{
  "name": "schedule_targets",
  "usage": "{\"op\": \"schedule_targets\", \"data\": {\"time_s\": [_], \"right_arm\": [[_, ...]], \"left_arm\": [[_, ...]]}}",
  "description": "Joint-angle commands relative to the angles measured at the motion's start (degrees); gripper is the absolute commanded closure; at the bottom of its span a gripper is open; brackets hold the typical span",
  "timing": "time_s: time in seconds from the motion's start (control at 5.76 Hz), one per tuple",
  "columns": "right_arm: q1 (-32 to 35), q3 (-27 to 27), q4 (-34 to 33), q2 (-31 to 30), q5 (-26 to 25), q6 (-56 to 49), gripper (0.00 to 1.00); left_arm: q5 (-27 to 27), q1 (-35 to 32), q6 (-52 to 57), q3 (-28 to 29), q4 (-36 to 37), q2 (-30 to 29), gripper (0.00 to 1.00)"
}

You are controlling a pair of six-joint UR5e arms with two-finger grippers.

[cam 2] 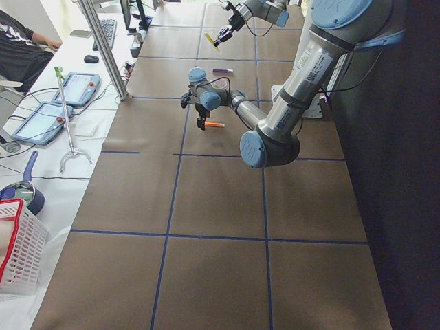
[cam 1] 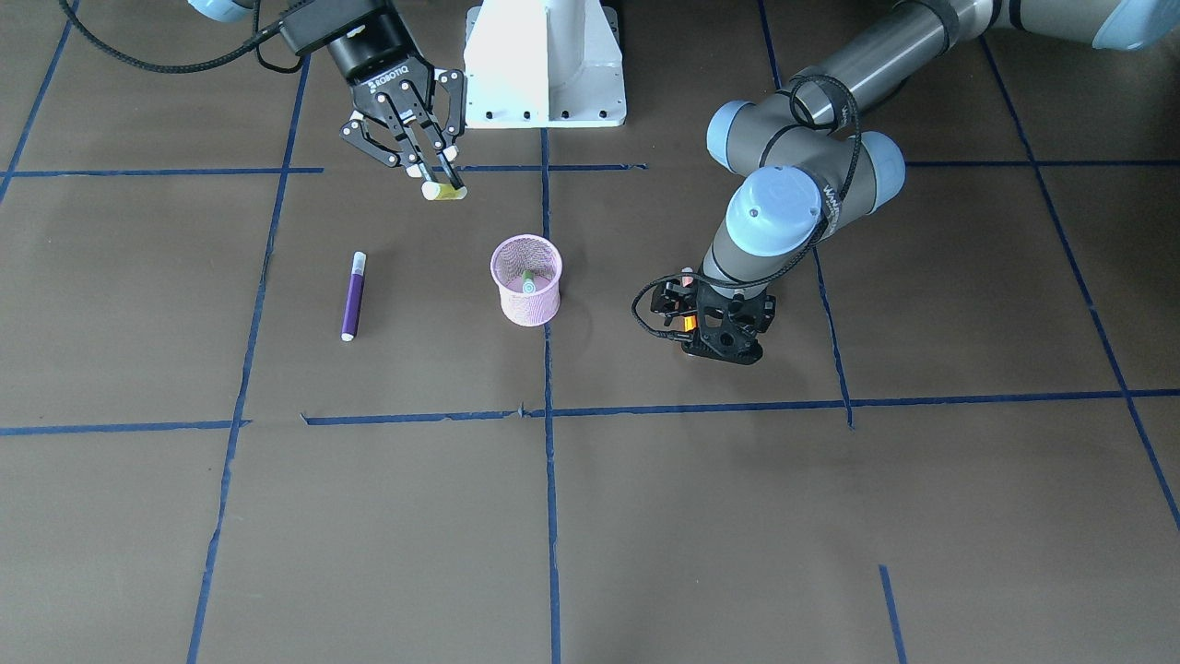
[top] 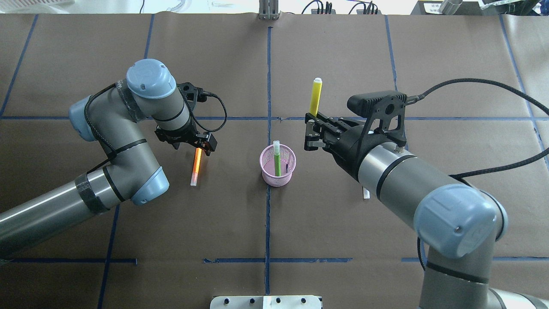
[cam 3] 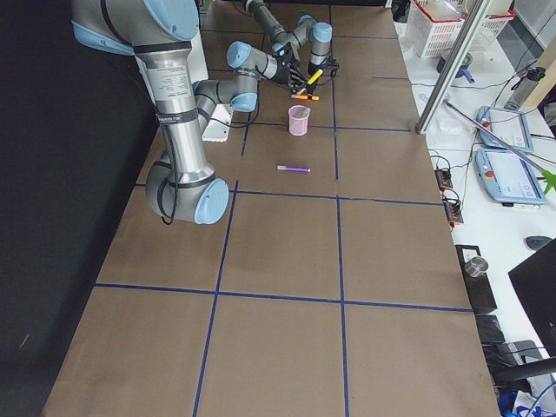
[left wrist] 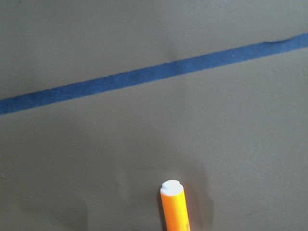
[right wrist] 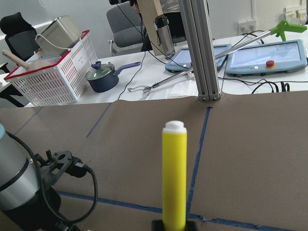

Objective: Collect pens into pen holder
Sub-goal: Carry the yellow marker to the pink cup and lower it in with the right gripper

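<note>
My right gripper releases the yellow pen next, beside the green pen in the pink mesh pen holder [cam 1: 539, 284].
The pink mesh pen holder [cam 1: 526, 293] [top: 278, 171] stands mid-table with a green pen [top: 277, 158] upright in it. My right gripper [cam 1: 441, 178] [top: 312, 120] is shut on a yellow pen [top: 316, 96] [right wrist: 174, 175], held in the air behind the holder on my right. My left gripper [cam 1: 691, 325] [top: 200, 146] points down, open over one end of an orange pen [top: 196, 165] [left wrist: 174, 207], low over the table left of the holder. A purple pen [cam 1: 353, 297] lies flat on the table on my right, mostly hidden by my right arm in the overhead view.
Blue tape lines [cam 1: 548, 516] grid the brown table. The robot's white base [cam 1: 544, 65] stands behind the holder. Off the table's far edge are a metal post [right wrist: 204, 48], tablets [right wrist: 267, 55] and a white basket [right wrist: 53, 72].
</note>
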Motion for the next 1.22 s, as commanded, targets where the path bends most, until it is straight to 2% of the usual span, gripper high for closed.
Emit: {"op": "schedule_targets", "data": {"time_s": [0.0,0.35,0.69,1.04], "right_arm": [[-6.83,-3.97,-0.15,4.80,-16.64,-0.14,1.00],[-7.30,-10.22,-0.06,6.58,-18.22,-0.57,1.00],[-3.97,-17.85,0.20,9.47,-17.88,-0.05,1.00],[-3.25,-19.82,0.29,10.46,-17.26,-0.05,1.00]], "left_arm": [[0.08,0.04,0.20,-0.17,1.09,-0.08,0.00],[0.08,0.04,0.21,-0.35,1.09,0.10,0.00],[0.08,0.04,0.21,-0.43,1.09,0.10,0.00],[0.08,0.04,0.29,-0.35,1.09,0.01,0.00]]}}
